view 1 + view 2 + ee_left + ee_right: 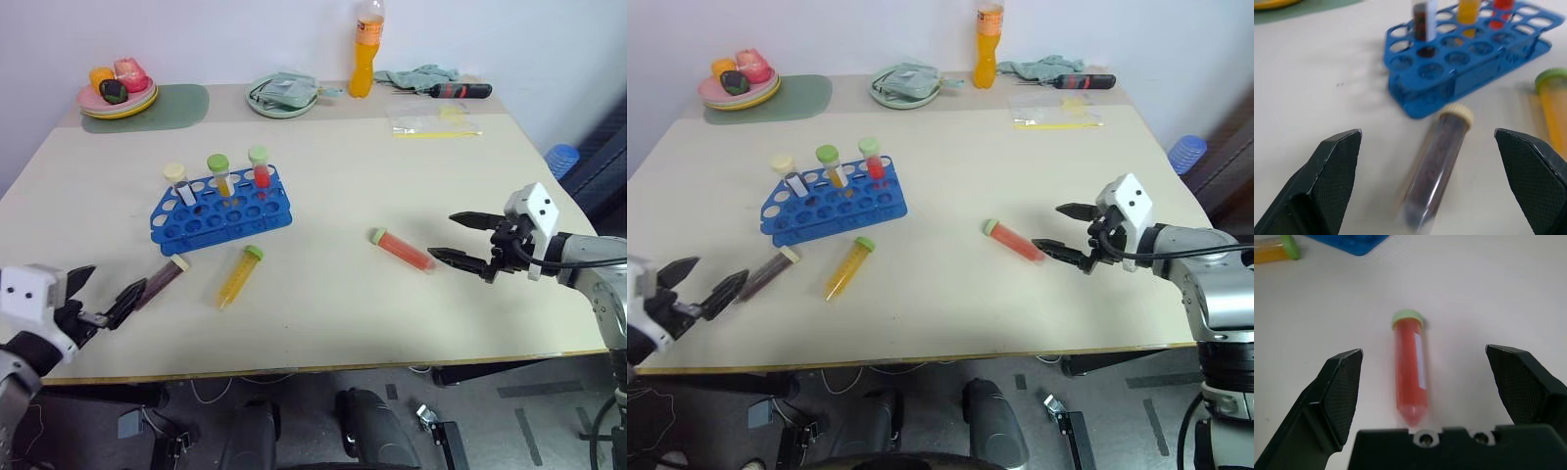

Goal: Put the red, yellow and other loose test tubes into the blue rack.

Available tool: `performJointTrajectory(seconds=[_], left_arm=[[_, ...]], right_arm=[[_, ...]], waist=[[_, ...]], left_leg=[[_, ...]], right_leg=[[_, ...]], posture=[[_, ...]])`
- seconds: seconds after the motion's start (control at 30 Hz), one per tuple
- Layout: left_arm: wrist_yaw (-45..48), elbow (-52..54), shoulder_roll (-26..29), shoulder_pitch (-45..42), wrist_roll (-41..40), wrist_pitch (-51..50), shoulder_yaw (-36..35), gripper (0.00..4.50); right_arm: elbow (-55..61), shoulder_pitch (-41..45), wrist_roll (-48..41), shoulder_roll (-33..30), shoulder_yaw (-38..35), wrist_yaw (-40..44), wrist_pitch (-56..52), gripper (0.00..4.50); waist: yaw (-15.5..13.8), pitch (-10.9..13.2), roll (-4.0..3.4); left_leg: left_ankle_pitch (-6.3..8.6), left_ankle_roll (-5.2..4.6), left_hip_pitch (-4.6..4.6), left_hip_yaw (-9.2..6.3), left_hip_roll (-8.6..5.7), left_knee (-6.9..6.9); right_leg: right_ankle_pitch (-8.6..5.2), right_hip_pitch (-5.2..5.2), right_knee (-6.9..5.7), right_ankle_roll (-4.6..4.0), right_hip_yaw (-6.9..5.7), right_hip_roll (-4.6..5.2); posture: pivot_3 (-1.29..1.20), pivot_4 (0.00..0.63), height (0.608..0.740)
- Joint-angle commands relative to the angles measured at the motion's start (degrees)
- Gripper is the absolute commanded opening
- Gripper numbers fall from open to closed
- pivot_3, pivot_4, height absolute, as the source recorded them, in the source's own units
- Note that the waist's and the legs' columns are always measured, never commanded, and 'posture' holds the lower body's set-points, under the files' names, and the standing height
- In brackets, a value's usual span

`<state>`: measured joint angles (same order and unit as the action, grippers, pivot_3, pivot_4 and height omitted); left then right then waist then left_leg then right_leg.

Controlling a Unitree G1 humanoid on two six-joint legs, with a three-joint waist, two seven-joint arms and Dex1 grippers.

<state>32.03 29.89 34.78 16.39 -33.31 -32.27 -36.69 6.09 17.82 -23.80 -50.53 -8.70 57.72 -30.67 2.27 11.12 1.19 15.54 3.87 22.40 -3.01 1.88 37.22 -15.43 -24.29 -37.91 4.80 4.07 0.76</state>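
Observation:
Next, my right gripper will go to the red tube's upper body [398, 247] [1408, 353], just below its green cap, and close there.
The blue rack [220, 213] stands left of the table's middle with three capped tubes upright in its back row. Three loose tubes lie on the table. A dark tube [162, 281] with a cream cap lies in front of the rack, and my left gripper [118, 278] is open just short of its base; in the left wrist view this tube [1437, 166] lies between the spread fingers [1334, 166]. A yellow tube [238, 276] with a green cap lies beside it. The red tube [402, 250] lies right of centre, with my right gripper [443, 236] open at its tip.
Along the far edge are a plate of toy food [118, 93] on a green mat [176, 106], a green plate with a cloth [282, 96], an orange bottle [366, 49], a screwdriver [460, 90] and a clear bag [436, 122].

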Motion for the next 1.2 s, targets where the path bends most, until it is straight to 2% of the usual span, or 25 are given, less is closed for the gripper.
performJointTrajectory(seconds=[0.03, 0.2, 0.33, 0.43, 0.53, 0.63, 0.8, 1.03, 1.2], left_arm=[[-0.4, 0.0, 0.0, -2.6, -0.4, 0.3, 3.0, 4.50], [0.4, -1.0, 0.1, -4.7, 0.5, 1.0, 7.5, 4.50], [1.2, 1.6, -0.2, -10.0, 0.9, 0.3, 17.9, 4.50], [1.6, 5.2, -1.7, -13.1, -0.7, -1.2, 25.6, 4.50], [3.0, 7.4, -2.4, -15.2, 0.6, -1.5, 34.0, 4.50], [3.9, 7.6, -3.1, -16.5, 1.1, -1.2, 38.8, 4.50], [5.0, 7.7, -2.9, -16.2, 1.3, -0.4, 41.2, 4.50], [5.2, 8.8, -3.0, -13.7, 2.0, 0.9, 41.0, 4.50], [4.2, 10.0, -3.8, -11.5, 2.5, 1.8, 41.0, 4.50]], right_arm=[[3.7, 0.9, -0.8, -0.1, -0.2, -0.8, -0.9, 4.45], [6.7, 0.4, 0.7, -0.4, 0.7, -2.8, -1.4, 4.45], [13.0, 3.1, 1.4, -2.2, 3.7, -5.0, -7.0, 4.45], [15.7, 9.6, 5.8, -5.7, 12.9, -7.2, -19.5, 4.45], [13.2, 22.1, 4.3, -2.4, 20.7, -10.2, -39.3, 4.45], [9.1, 30.4, 7.3, 0.5, 28.7, -13.2, -46.4, 4.45], [0.3, 39.3, 6.9, 6.1, 36.4, -14.6, -54.6, 4.45], [-13.9, 46.4, 9.6, 11.5, 43.3, -15.3, -52.1, 4.45], [-19.7, 48.0, 10.9, 13.2, 46.0, -14.7, -50.9, 4.45]], waist=[[0.1, 0.0, 0.00], [0.3, 0.0, 0.00], [-0.1, 0.0, -0.02], [0.0, 0.0, -0.01], [0.6, 0.0, -0.03], [0.4, 0.0, -0.05], [0.1, 0.0, -0.05], [0.3, 0.0, -0.05], [0.3, 0.0, -0.06]], left_leg=[[0.00, 0.00, 0.00, 0.00, 0.00, 0.00], [0.00, 0.00, -0.02, 0.00, 0.02, -0.02], [0.00, 0.00, 0.00, -0.02, -0.01, 0.04], [0.00, 0.00, 0.02, 0.00, -0.02, 0.08], [0.00, 0.00, -0.03, 0.00, 0.00, 0.07], [0.00, 0.00, -0.06, -0.07, 0.02, 0.00], [0.00, 0.00, 0.03, -0.06, -0.02, 0.02], [0.00, -0.01, 0.04, -0.05, -0.02, 0.03], [0.00, -0.01, 0.04, -0.05, -0.01, 0.02]], right_leg=[[0.00, 0.00, 0.00, 0.00, 0.00, 0.00], [0.00, 0.00, -0.02, 0.01, 0.01, -0.02], [0.01, 0.00, -0.06, 0.01, 0.00, 0.00], [0.01, 0.01, -0.05, 0.02, 0.01, 0.03], [0.02, -0.01, -0.08, 0.01, 0.05, 0.00], [0.01, -0.04, -0.13, -0.02, 0.05, -0.08], [0.01, -0.06, -0.09, -0.02, 0.02, 0.00], [0.01, -0.07, -0.08, -0.01, 0.00, 0.00], [0.01, -0.09, -0.09, -0.01, 0.00, 0.00]], posture=[[0.00, 0.150, 0.740], [0.00, 0.150, 0.740], [0.00, 0.150, 0.740], [0.00, 0.150, 0.740], [0.00, 0.150, 0.740], [0.00, 0.150, 0.740], [0.00, 0.150, 0.740], [0.00, 0.150, 0.740], [0.00, 0.150, 0.740]])
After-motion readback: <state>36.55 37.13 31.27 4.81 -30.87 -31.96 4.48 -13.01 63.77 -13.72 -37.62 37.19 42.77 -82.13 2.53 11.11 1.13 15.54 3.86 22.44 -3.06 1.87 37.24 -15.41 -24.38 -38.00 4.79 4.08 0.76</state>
